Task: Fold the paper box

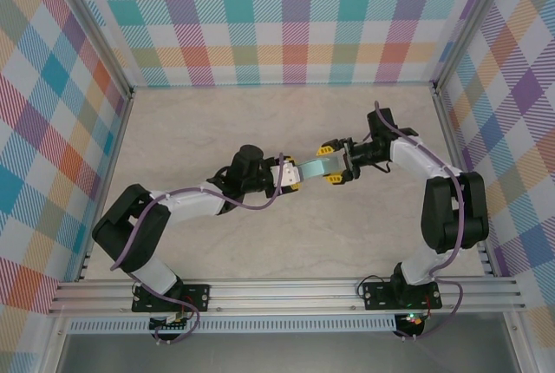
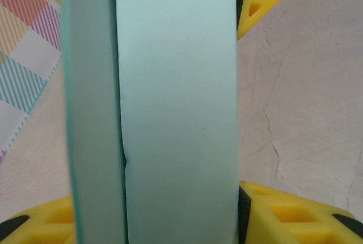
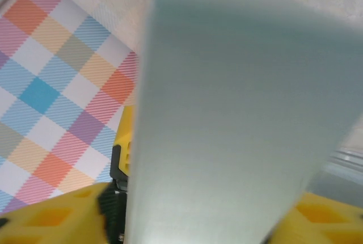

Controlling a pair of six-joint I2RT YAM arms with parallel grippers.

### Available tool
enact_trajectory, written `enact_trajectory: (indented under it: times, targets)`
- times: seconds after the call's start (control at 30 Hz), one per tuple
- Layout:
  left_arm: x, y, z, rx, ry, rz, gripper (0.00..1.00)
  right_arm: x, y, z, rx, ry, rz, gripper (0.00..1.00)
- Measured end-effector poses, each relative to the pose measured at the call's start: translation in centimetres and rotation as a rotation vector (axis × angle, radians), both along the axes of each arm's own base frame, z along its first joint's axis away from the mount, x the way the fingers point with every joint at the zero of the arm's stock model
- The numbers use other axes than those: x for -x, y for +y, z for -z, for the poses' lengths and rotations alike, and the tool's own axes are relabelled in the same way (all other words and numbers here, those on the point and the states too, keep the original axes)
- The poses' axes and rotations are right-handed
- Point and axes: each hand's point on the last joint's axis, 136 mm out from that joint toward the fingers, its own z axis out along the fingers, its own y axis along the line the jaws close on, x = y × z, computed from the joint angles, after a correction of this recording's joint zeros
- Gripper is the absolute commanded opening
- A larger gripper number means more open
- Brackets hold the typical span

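Note:
My right gripper needs to back off and pinch its end (image 1: 341,164) while my left gripper steadies the paper box, because my right gripper's fingers now straddle the box's whole width.
The paper box (image 1: 316,167) is a pale aqua strip of card held above the middle of the table, between the two grippers. My left gripper (image 1: 293,175) meets it from the left and is shut on its near end. In the left wrist view the box (image 2: 176,108) stands between that gripper's yellow fingers (image 2: 283,215), with the black pad against its right edge. My right gripper (image 1: 333,162) comes from the right. Its yellow fingertips stand wider than the box, open around the far end. Up close in the right wrist view, the box (image 3: 238,119) is blurred.
The beige marbled table (image 1: 260,121) lies bare around the arms. Plaid walls (image 1: 286,17) enclose it at the back and both sides. An aluminium rail (image 1: 286,291) with both arm bases runs along the near edge.

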Motion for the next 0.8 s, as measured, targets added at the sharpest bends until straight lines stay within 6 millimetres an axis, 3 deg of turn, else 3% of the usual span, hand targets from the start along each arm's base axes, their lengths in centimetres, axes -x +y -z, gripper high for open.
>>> enact_trajectory:
  times: [0.27, 0.43, 0.53, 0.6, 0.7, 0.8]
  targets:
    - [0.8, 1.0, 0.7, -0.087, 0.125, 0.005, 0.45, 0.3, -1.0, 0.8, 0.060, -0.015, 0.022, 0.76]
    - [1.8, 2.4, 0.9, -0.174, 0.227, 0.050, 0.45, 0.3, -2.9, 1.4, 0.130, -0.083, 0.028, 0.78]
    - [2.0, 2.6, 0.6, -0.232, 0.269, 0.086, 0.45, 0.3, -4.1, 2.4, 0.214, -0.172, -0.014, 0.74]
    - [2.2, 2.8, 1.0, -0.260, 0.297, 0.101, 0.45, 0.0, -4.7, 3.0, 0.277, -0.278, -0.059, 0.68]
    - [3.1, 3.3, 2.5, -0.306, 0.345, 0.132, 0.45, -0.2, -5.9, 3.7, 0.381, -0.542, -0.144, 0.67]
    - [3.2, 3.6, 2.6, -0.346, 0.353, 0.151, 0.45, 0.7, -6.4, 4.0, 0.437, -0.852, -0.241, 0.70]
